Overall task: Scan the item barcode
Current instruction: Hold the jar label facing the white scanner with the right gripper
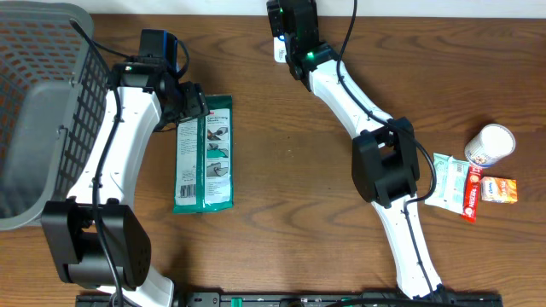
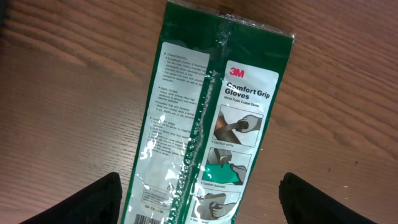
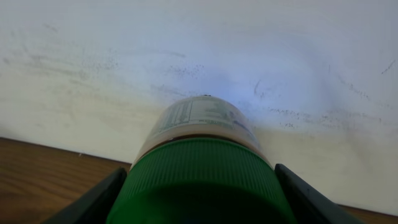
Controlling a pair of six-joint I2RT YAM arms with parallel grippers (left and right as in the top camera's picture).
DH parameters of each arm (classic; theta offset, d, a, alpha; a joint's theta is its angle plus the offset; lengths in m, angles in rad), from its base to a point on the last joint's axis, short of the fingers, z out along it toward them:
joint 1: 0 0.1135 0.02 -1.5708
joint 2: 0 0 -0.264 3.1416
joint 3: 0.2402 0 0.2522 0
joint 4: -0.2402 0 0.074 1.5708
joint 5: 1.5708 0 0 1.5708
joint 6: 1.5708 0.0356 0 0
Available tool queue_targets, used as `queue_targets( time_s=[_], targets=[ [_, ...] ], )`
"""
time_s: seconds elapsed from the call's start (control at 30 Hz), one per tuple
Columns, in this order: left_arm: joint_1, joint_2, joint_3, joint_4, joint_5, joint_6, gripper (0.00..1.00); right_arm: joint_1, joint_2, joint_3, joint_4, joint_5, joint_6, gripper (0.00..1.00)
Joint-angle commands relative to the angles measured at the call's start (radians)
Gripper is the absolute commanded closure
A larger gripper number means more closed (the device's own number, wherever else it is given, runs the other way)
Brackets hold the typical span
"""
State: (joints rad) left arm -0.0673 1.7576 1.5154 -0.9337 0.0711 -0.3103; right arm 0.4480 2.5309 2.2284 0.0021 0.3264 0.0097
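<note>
My right gripper needs to let go of the green-lidded jar on the bare table [image 1: 426,142] just past the pale green packet.
My right gripper [image 3: 199,196] is shut on a jar with a ribbed green cap [image 3: 202,177] and a white printed label [image 3: 199,115], and holds it level, pointing at a white wall. From overhead this gripper [image 1: 286,38] is at the table's far edge, and only a bit of the white scanner [image 1: 280,53] shows. A flat green 3M glove package [image 2: 211,118] lies on the table with a barcode [image 2: 163,219] at its near end. My left gripper [image 2: 199,205] hovers open over it, a finger on each side, touching nothing.
A grey mesh basket [image 1: 43,111] stands at the far left. At the right are a white cup standing upright [image 1: 490,145], a pale green packet [image 1: 448,181], a red stick pack [image 1: 472,194] and a small red-orange box [image 1: 499,189].
</note>
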Motion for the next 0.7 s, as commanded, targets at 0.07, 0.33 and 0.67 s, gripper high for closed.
queue_targets(
  time_s=[0.07,0.33,0.67],
  targets=[
    [0.004,-0.013,-0.008,0.0,-0.013,0.006,0.2,-0.003,0.035,0.006,0.032,0.017,-0.014,0.99],
    [0.004,-0.013,-0.008,0.0,-0.013,0.006,0.19,-0.002,0.04,0.006,0.032,0.017,-0.003,0.99],
    [0.004,-0.013,-0.008,0.0,-0.013,0.006,0.19,-0.003,0.04,0.006,0.011,0.017,-0.003,0.99]
  ],
)
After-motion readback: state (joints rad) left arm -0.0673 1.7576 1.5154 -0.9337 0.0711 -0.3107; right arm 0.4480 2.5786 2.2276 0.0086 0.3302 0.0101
